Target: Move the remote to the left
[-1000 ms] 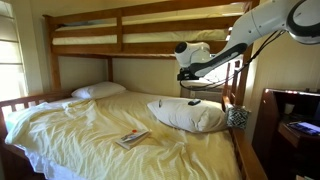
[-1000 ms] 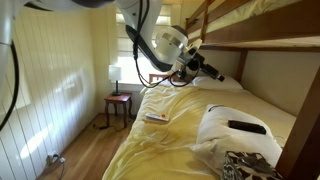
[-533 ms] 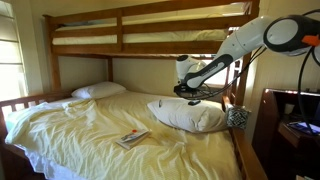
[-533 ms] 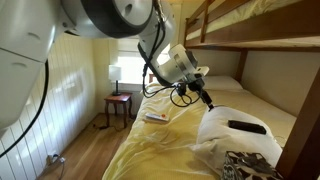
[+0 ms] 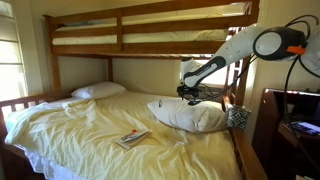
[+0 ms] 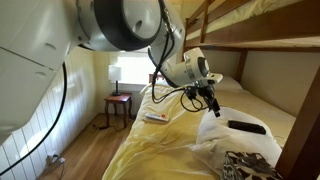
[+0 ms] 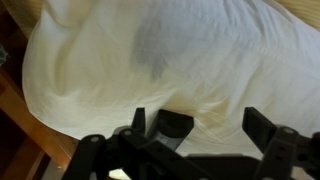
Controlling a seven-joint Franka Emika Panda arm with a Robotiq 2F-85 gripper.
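Note:
My gripper is to take hold next of the remote on the white pillow by its body (image 5: 190, 101) (image 7: 167, 137), just behind the remote's dark end.
The remote (image 6: 246, 127) is a slim black oblong lying on top of the white pillow (image 6: 225, 140) at the bed's side. It also shows in an exterior view (image 5: 195, 102) and as a dark end in the wrist view (image 7: 175, 124). My gripper (image 6: 212, 104) is open and empty. It hangs just above the pillow (image 5: 185, 116), close over the remote's end (image 5: 191, 94). In the wrist view the two fingers (image 7: 200, 120) straddle the remote's end, which is nearer the left finger. Touching cannot be told.
A colourful booklet (image 5: 131, 139) lies on the yellow sheet (image 5: 90, 130) mid-bed and shows again (image 6: 155, 117). A second pillow (image 5: 98, 90) is at the head. The upper bunk's wooden rail (image 5: 150, 48) is overhead. A patterned item (image 6: 240, 165) lies by the pillow. A lamp table (image 6: 119, 100) stands beside the bed.
The arm has swung toward the white pillow and lowered. The gripper went from high above the bed to just over the remote. The remote and booklet have not moved.

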